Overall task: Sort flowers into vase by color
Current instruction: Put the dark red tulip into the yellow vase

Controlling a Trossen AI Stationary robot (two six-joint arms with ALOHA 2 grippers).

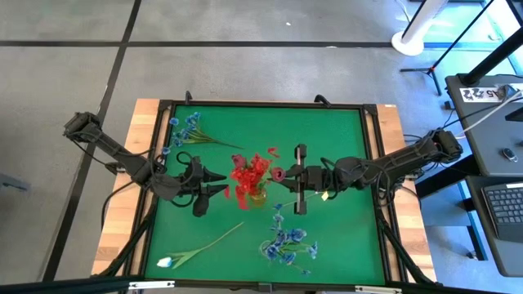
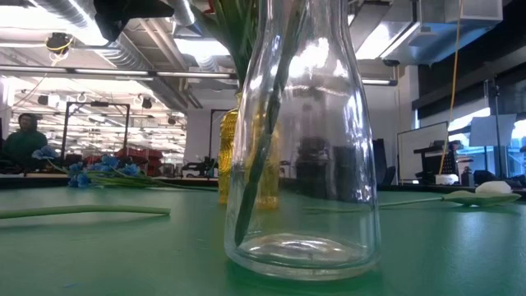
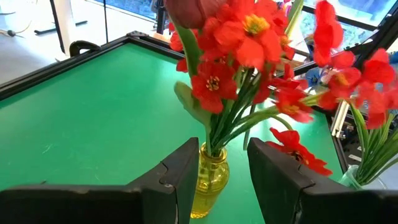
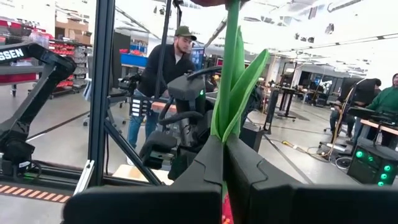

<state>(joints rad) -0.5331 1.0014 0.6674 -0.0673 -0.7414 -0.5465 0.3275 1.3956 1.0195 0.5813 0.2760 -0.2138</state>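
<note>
Next, I close my left gripper on the green stem [image 1: 283, 174] just below the leaf of the dark pink flower, because my right gripper is handing it over.
A yellow glass vase [image 3: 209, 180] full of red flowers [image 1: 249, 173] stands mid-table. My left gripper [image 3: 224, 163] is open on the vase's left side, and the vase shows just beyond its fingertips; I see no touch. My right gripper [image 1: 286, 175] comes from the table's right and is shut on a green-stemmed flower with a dark pink bud [image 1: 278, 174] beside the red blossoms. A clear vase [image 2: 300, 140] holding blue flowers [image 1: 286, 242] stands near the front. More blue flowers [image 1: 184, 131] lie far left, and a white-budded flower [image 1: 167, 261] lies at the near left. My right gripper pinches the flower's green stem [image 4: 229, 121] between its two fingers, just below a long leaf [image 4: 245, 87]. The fingers come about level from the table's right and lie across the stem. The stem stands upright above them, bud on top; its lower end is hidden.
The green mat is framed by a black rim [image 1: 372, 163]. Open mat lies at the far right and near right. A person [image 4: 168, 74] stands in the room beyond the table, and others sit farther off.
</note>
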